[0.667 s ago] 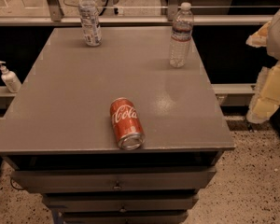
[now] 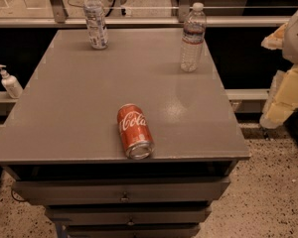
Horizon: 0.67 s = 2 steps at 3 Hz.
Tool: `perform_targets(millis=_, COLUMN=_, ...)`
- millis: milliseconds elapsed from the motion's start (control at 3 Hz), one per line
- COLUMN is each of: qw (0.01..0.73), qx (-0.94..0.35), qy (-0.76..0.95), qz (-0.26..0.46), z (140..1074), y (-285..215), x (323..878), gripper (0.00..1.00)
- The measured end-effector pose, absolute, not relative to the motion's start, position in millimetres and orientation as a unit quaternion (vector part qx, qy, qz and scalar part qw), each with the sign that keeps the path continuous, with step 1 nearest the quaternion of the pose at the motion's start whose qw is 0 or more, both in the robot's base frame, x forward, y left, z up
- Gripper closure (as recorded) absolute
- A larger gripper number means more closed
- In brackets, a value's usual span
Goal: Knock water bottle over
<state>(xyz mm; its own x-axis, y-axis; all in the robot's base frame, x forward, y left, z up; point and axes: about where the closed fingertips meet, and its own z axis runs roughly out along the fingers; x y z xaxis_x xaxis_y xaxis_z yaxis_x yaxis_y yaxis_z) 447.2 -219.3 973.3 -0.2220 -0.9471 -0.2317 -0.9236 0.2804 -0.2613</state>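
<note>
Next, I close my gripper on the lower half (image 2: pixel 191 53) of the water bottle with the narrow dark label, just under that label.
The water bottle (image 2: pixel 192 38) is clear ribbed plastic with a white cap and a narrow dark label band. It stands upright near the far right edge of the grey table (image 2: pixel 79 103). My gripper (image 2: pixel 287 97) shows as a pale yellowish shape at the right edge of the view. It is off the table's right side, higher than the bottle's base and well apart from it. Nothing is seen in it.
A second bottle with a tall whitish-blue label (image 2: pixel 96 20) stands at the far left. A red cola can (image 2: pixel 134 131) lies on its side near the front edge. A soap pump bottle (image 2: pixel 10 82) sits on a ledge left of the table. Drawers (image 2: pixel 124 190) are below the tabletop.
</note>
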Motion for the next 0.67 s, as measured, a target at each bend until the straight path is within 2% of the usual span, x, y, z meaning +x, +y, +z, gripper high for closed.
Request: perform_targets(millis=667, qw=0.255, qx=-0.555, qy=0.792, qz=-0.003, z=949.2, y=-250.4, x=519.3, gripper=0.0)
